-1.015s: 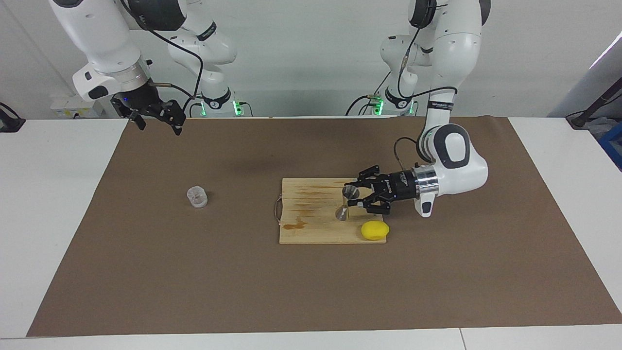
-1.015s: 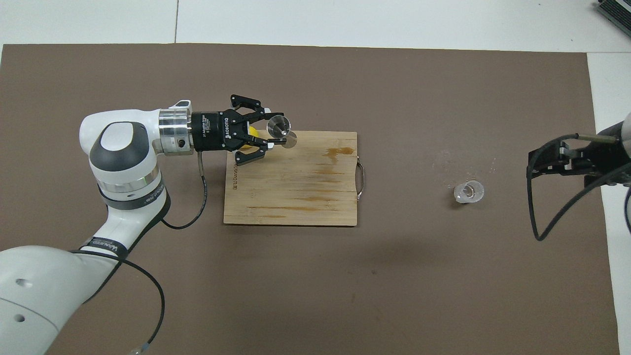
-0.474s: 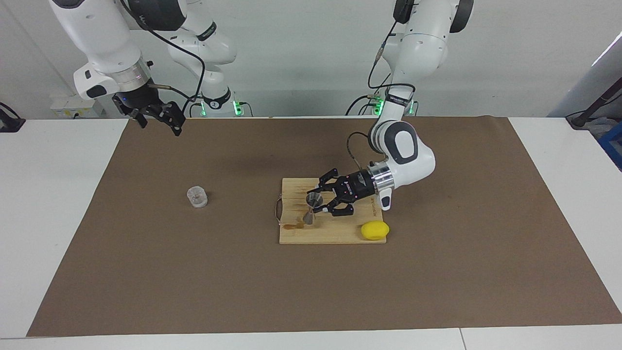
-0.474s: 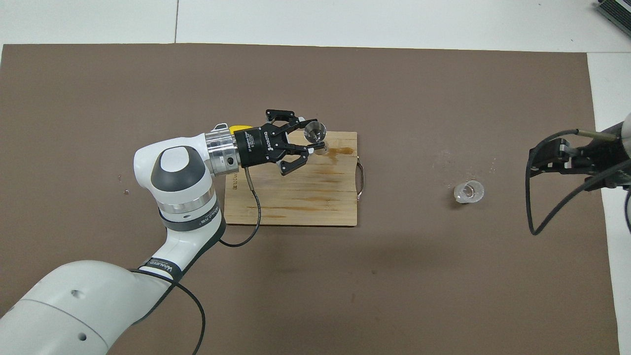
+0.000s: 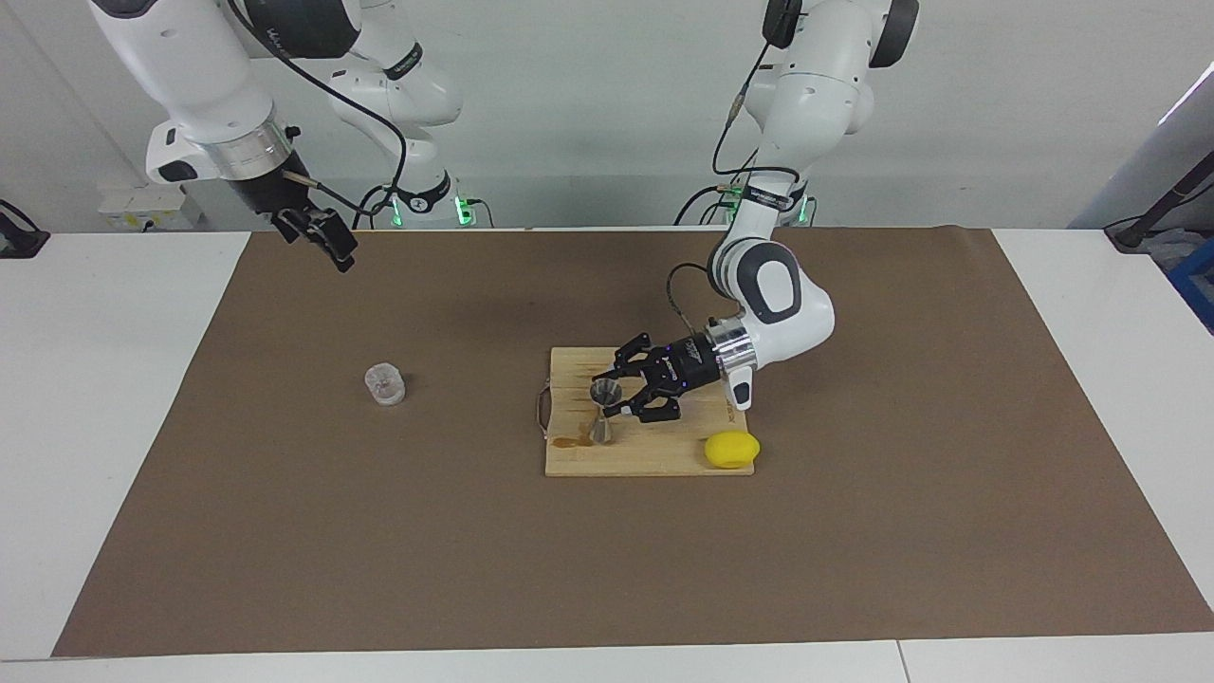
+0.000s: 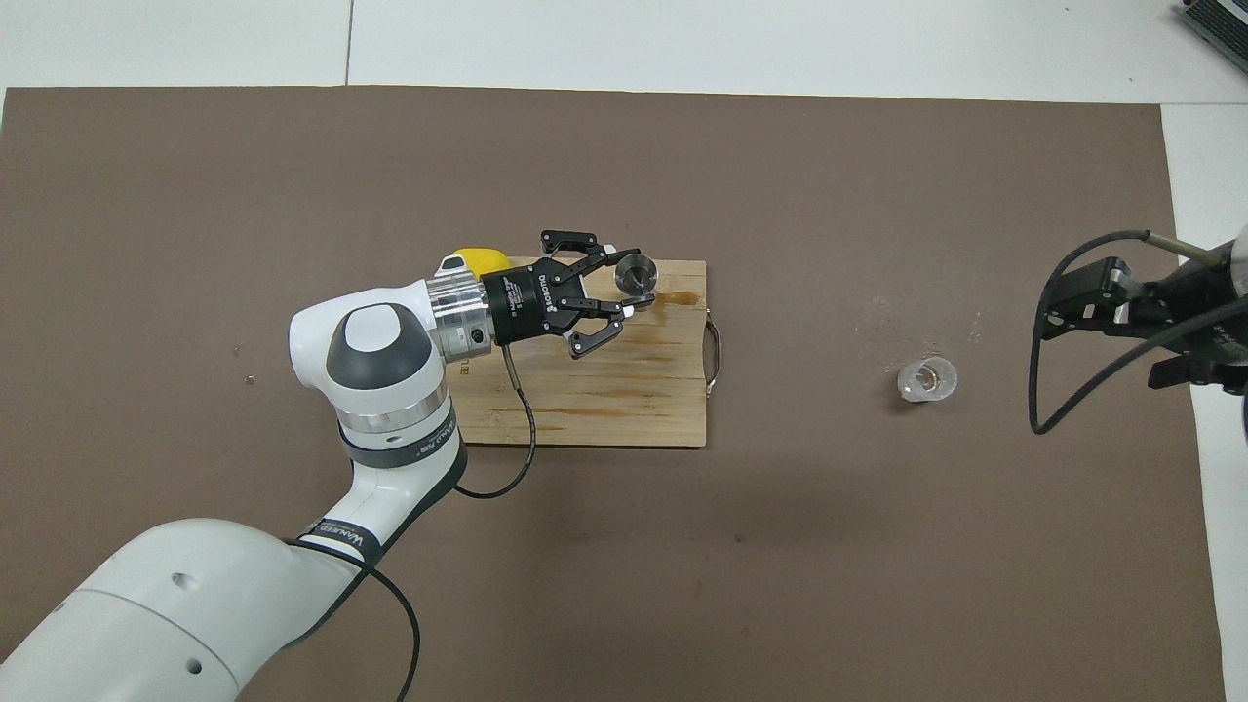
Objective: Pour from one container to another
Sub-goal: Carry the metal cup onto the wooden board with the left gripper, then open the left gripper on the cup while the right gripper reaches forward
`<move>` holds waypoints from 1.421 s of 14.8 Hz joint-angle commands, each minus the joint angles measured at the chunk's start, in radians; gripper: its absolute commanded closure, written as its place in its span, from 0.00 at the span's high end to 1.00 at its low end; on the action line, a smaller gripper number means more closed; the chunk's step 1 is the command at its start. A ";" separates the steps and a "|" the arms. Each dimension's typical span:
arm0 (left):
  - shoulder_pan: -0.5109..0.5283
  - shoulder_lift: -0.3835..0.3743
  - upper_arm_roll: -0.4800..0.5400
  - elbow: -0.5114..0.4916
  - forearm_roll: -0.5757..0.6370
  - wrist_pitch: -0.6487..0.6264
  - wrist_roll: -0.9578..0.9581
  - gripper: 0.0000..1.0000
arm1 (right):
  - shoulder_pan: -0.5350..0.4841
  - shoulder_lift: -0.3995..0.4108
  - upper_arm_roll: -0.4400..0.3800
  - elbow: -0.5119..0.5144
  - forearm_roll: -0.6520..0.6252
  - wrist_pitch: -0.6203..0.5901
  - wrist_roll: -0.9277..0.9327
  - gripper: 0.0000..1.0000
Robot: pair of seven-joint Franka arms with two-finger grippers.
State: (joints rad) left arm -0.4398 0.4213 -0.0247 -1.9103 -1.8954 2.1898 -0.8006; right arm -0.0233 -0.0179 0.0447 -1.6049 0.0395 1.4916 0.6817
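The robot's left gripper needs to set the steel jigger down on the wooden board (image 6: 656,332) near its metal handle, beside the brown stain.
The steel jigger (image 5: 602,415) stands upright over the wooden board (image 5: 654,457), near a brown stain at the board's handle end. My left gripper (image 5: 614,410) reaches in sideways and is shut on the jigger's narrow waist. From above, the jigger's rim (image 6: 635,272) shows just past the left gripper (image 6: 630,292). I cannot tell whether the jigger's foot touches the board. The clear cup (image 5: 385,384) (image 6: 927,379) stands alone on the brown mat toward the right arm's end. My right gripper (image 5: 325,245) (image 6: 1068,314) hangs open and empty over the mat's edge, well apart from the cup.
A yellow lemon (image 5: 731,449) (image 6: 476,259) lies on the board's corner toward the left arm's end. The board (image 6: 624,400) has a metal handle (image 6: 717,356) on the side facing the cup. A brown mat (image 5: 607,569) covers the table.
My left gripper has carried the jigger across the board, from beside the lemon to the handle end. The right gripper has turned a little in place.
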 commanded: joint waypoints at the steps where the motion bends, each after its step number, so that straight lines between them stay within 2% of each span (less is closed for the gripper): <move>1: -0.045 -0.021 0.016 -0.048 -0.037 0.019 0.059 0.00 | -0.039 -0.010 0.004 -0.039 0.033 0.012 0.146 1.00; 3: -0.049 -0.024 0.016 -0.058 -0.039 0.027 0.067 0.00 | -0.059 -0.005 0.003 -0.055 0.045 0.029 0.214 1.00; 5: -0.049 -0.022 0.014 -0.058 -0.042 0.028 0.069 0.00 | -0.096 0.007 0.003 -0.078 0.109 0.050 0.298 1.00; 9: -0.049 -0.022 0.016 -0.058 -0.045 0.033 0.070 0.00 | -0.158 0.026 0.003 -0.167 0.203 0.137 0.407 1.00; 11: -0.056 -0.021 0.016 -0.058 -0.047 0.044 0.072 0.00 | -0.187 0.073 0.003 -0.177 0.250 0.138 0.420 1.00; 12: -0.066 -0.021 0.016 -0.058 -0.051 0.047 0.072 0.04 | -0.191 0.096 0.003 -0.179 0.260 0.136 0.427 1.00; 14: -0.071 -0.021 0.016 -0.055 -0.065 0.057 0.078 0.38 | -0.216 0.125 0.003 -0.197 0.275 0.151 0.459 1.00; 17: -0.082 -0.019 0.014 -0.052 -0.067 0.065 0.080 0.75 | -0.270 0.154 0.003 -0.268 0.347 0.269 0.452 1.00; 19: -0.094 -0.019 0.016 -0.049 -0.077 0.070 0.080 0.91 | -0.279 0.179 0.003 -0.289 0.399 0.317 0.441 1.00; 21: -0.100 -0.021 0.014 -0.047 -0.079 0.068 0.080 0.95 | -0.280 0.191 0.004 -0.325 0.453 0.369 0.424 1.00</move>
State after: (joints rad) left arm -0.5119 0.4201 -0.0248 -1.9430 -1.9441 2.2337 -0.7374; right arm -0.2929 0.1765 0.0380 -1.8824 0.4425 1.8057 1.1277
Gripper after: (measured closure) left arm 0.070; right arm 0.000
